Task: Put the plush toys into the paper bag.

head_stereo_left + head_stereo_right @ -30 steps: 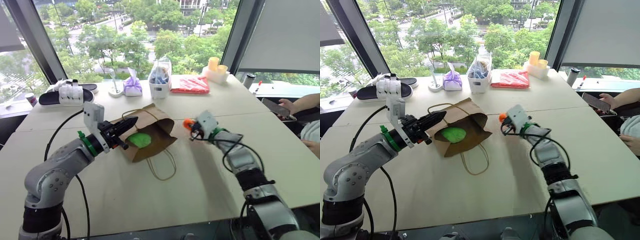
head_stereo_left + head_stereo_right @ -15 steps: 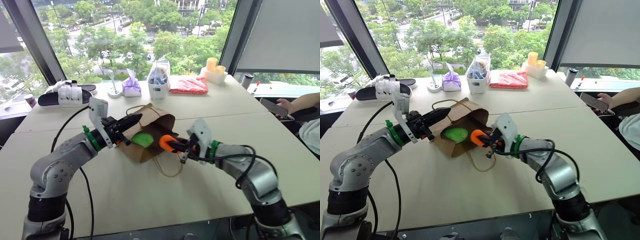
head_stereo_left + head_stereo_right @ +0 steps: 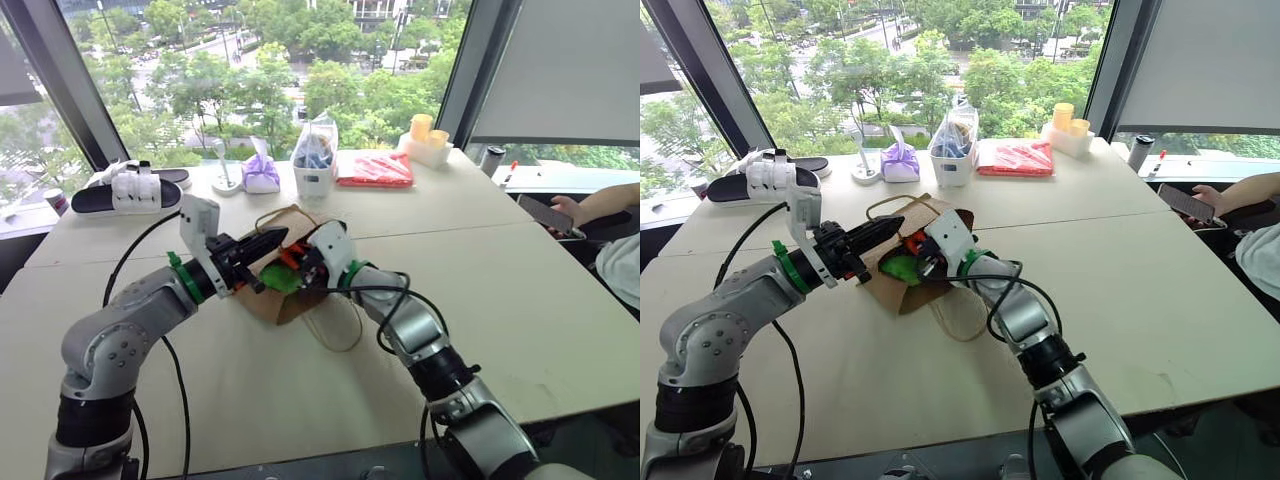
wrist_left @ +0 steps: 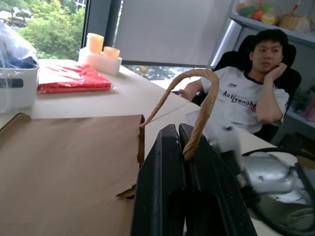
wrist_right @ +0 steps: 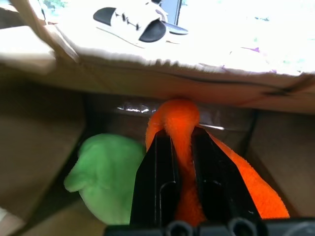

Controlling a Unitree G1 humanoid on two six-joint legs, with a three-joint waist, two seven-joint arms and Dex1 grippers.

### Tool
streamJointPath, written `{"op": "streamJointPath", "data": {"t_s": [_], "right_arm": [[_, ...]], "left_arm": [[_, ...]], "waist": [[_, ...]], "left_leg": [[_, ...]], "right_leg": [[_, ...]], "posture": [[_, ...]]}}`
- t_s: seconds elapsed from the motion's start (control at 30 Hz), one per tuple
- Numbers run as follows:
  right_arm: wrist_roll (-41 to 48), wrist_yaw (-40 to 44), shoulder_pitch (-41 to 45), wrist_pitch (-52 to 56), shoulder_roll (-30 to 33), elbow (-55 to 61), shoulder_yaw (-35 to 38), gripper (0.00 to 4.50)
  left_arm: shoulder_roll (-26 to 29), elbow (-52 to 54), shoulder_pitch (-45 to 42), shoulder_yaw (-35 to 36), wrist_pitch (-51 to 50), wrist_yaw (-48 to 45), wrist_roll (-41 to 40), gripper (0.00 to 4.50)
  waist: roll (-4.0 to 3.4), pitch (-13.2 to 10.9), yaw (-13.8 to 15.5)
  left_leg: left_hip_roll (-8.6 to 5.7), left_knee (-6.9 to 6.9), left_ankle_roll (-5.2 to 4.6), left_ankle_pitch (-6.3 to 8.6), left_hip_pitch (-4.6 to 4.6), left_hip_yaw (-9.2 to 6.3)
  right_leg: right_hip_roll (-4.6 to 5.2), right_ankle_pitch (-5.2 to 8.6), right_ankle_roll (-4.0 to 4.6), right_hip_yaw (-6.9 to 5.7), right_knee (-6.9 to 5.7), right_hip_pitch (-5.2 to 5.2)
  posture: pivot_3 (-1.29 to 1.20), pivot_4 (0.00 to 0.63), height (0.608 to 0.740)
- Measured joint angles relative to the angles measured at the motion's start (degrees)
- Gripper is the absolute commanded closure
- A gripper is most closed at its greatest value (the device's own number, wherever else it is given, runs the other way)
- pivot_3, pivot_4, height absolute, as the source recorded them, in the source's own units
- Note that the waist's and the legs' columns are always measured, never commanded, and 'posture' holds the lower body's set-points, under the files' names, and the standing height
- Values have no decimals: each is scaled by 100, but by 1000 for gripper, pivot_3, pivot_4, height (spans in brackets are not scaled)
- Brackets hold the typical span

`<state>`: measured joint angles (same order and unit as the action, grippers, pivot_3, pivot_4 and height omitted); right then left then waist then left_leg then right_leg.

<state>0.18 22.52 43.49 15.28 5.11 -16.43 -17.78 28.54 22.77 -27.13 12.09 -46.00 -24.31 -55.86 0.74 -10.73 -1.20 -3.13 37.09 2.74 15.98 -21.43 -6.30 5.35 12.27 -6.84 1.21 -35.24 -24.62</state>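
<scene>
The robot's left gripper should leave the brown paper bag standing upright on the table [image 3: 296, 302] in front of the white container.
The brown paper bag [image 3: 272, 304] lies on its side on the table, mouth facing right. My left gripper [image 3: 268, 240] is shut on the bag's upper loop handle [image 4: 199, 112] and holds the top flap up. Inside the mouth, my right gripper [image 5: 178, 132] reaches in, its fingers [image 5: 158, 167] closed on the orange plush toy [image 5: 246, 191]. The lime green plush toy [image 5: 106, 177] lies inside the bag beside the orange one, also seen from the head as the green plush toy [image 3: 283, 279].
Along the far edge stand a white container of blue items [image 3: 315, 166], a purple pouch [image 3: 262, 175], a red packet [image 3: 376, 170], yellow cups [image 3: 428, 138] and slippers [image 3: 130, 190]. The bag's other handle [image 3: 337, 325] lies on the table. A person [image 4: 256, 93] sits at the right.
My right gripper has swung left with the orange toy, from right of the bag into its mouth. The left gripper has stayed put, holding the handle.
</scene>
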Motion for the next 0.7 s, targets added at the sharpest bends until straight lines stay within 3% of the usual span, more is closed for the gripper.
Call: {"op": "streamJointPath", "data": {"t_s": [0.2,0.23,0.43,0.57,0.7], "right_arm": [[-279,-229,49,-848,-221,-840,20,174],[-275,-166,37,-848,-204,-815,42,16],[86,207,-269,-213,291,302,553,16],[903,807,-726,970,1024,1741,1187,16],[1221,1050,-1320,1683,1528,2109,1522,16]], "left_arm": [[0,1,17,19,1,78,-62,4500],[0,1,44,22,2,79,-84,4500],[1,27,173,35,11,86,-99,4500],[-1,61,180,36,18,92,-101,4500],[-14,58,178,24,22,91,-100,4500]], "waist": [[0,0,1],[0,0,-1],[-1,-1,20],[-1,-1,44],[0,0,14]], "left_leg": [[-1,1,0,0,-1,0],[-1,1,0,0,-1,0],[-2,3,-1,0,-3,-4],[-1,2,-3,1,-4,-7],[0,2,-3,2,2,-2]], "right_leg": [[0,0,0,0,0,0],[0,0,0,0,0,0],[1,0,0,0,0,1],[1,0,0,-4,3,4],[0,1,0,-3,2,7]], "posture": [[0,150,740],[0,150,740],[0,150,740],[0,150,740],[0,150,740]]}}
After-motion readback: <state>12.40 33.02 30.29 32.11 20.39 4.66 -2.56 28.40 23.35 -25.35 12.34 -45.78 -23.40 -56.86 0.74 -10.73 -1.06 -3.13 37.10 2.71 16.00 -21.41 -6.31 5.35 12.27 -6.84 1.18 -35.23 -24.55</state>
